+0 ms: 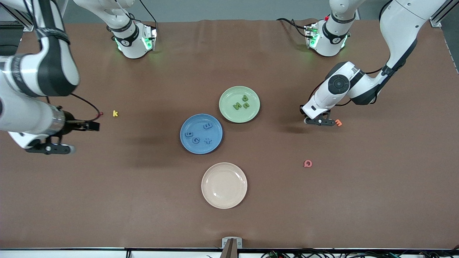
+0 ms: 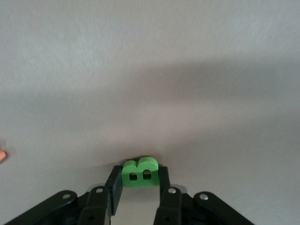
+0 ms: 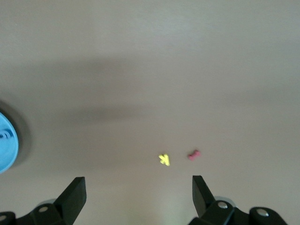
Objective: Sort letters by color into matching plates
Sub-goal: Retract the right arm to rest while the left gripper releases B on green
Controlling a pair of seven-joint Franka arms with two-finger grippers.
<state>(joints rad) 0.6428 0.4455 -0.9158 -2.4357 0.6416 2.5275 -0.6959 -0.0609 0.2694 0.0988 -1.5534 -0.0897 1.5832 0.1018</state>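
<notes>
The green B, now down at the table between the fingers, will leave my left gripper on the pale green plate, nearer the camera than its letters [image 1: 243,111].
My left gripper [image 1: 318,121] is down at the table toward the left arm's end, shut on a green letter B [image 2: 139,172] that stands between its fingers [image 2: 114,182]. The front view hides this letter under the hand. The pale green plate [image 1: 229,96] holds three green letters [image 1: 245,98]. Nearer the camera, beside it, the blue plate [image 1: 193,123] carries several blue letters [image 1: 207,126]; its rim also shows in the right wrist view [image 3: 5,143]. My right gripper [image 1: 50,148] hangs open and empty over the right arm's end of the table.
An orange letter [image 1: 338,123] lies right beside the left gripper. A pink Q [image 1: 307,163] lies nearer the camera. A yellow k [image 1: 115,113] and a small red piece [image 1: 101,114] lie close to the right gripper. A cream plate [image 1: 224,185] sits nearest the camera.
</notes>
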